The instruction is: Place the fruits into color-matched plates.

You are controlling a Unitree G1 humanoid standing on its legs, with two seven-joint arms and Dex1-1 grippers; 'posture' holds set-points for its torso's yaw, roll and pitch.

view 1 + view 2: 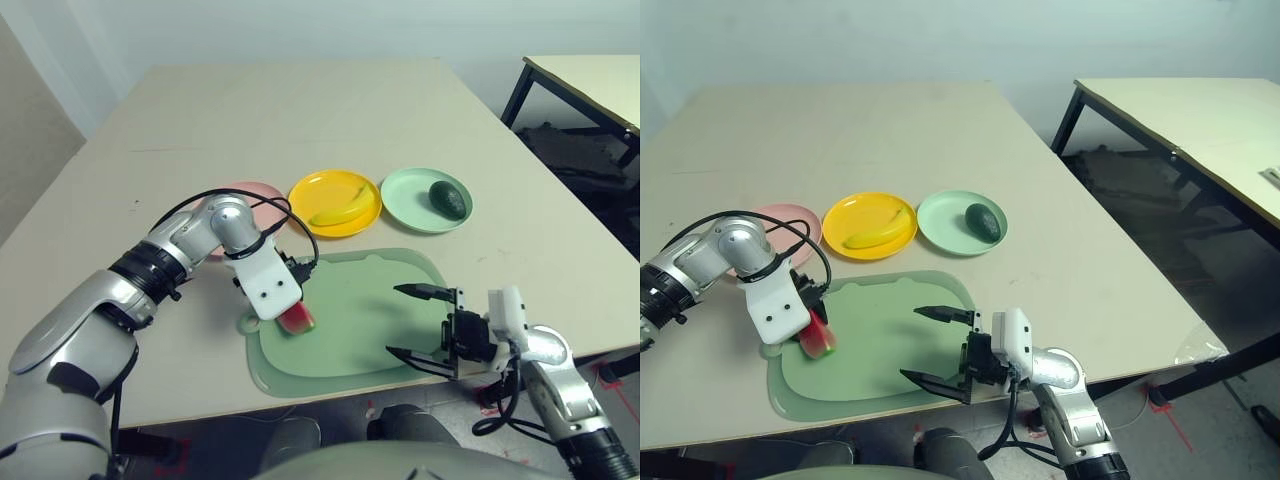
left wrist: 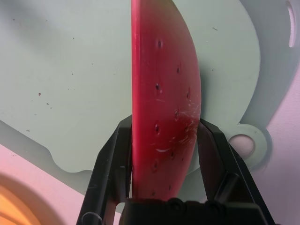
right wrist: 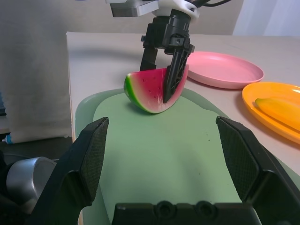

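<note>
Next, my left gripper releases the red watermelon wedge near the middle of the pale pink plate (image 1: pixel 244 223).
My left gripper (image 1: pixel 296 314) is shut on the red watermelon wedge (image 1: pixel 298 322), its black fingers (image 2: pixel 213 145) pressing the two flat faces. The wedge's green rind rests on the sage-green mat (image 1: pixel 370 300) near its left edge. The pale pink plate (image 1: pixel 264 190) lies just behind, partly hidden by my left arm. A yellow banana (image 1: pixel 338 211) lies in the yellow-orange plate (image 1: pixel 310 186). A dark green avocado (image 1: pixel 449 199) lies in the mint green plate (image 1: pixel 405 196). My right gripper (image 1: pixel 397 320) hangs open over the mat's right part, pointing at the wedge (image 3: pixel 150 91).
The three plates stand in a row behind the mat. The table's front edge runs just below the mat. A second table (image 1: pixel 590 80) with black legs stands at the back right, with dark things on the floor beneath it.
</note>
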